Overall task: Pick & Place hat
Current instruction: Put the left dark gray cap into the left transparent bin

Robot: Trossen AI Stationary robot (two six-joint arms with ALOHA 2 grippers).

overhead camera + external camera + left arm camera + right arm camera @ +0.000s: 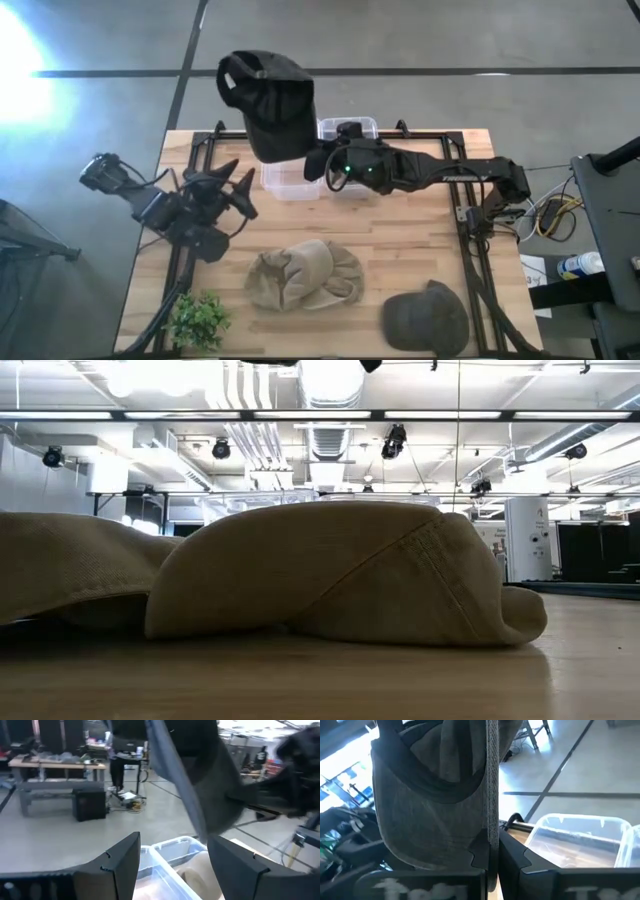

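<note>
My left gripper is to close next on the free side of the black cap's visor (pixel 262 153) (pixel 199 822), across from the fingers of my right gripper.
A black cap (pixel 268 100) is up in the air over the table's far edge, above a clear plastic bin (pixel 290 180). My right gripper (pixel 318 163) reaches in from the table's right and is shut on it. In the right wrist view the cap (pixel 430 800) fills the left and middle of the picture past the gripper (pixel 493 857), with floor and clear bins at the right. My left gripper (pixel 238 187) waits open on the table's left, facing the bin (pixel 167 855) and the cap (pixel 200 775). Its fingers stand apart (pixel 172 867) and touch nothing. My right gripper pinches the black cap's brim (pixel 493 827), seen edge-on, between its two fingers (pixel 481 854). It comes from the table's right, roughly level. The cap is lifted clear, and its crown (pixel 262 85) stands beyond the fingers toward the far left, over the bin.
A tan hat (pixel 305 275) lies crown up at the table's middle near side and fills the low view (pixel 300 575). A dark grey cap (pixel 427 320) lies at the near right corner, and a small green plant (pixel 197 320) stands at the near left. Black frame rails (pixel 470 250) run along the table's sides.
</note>
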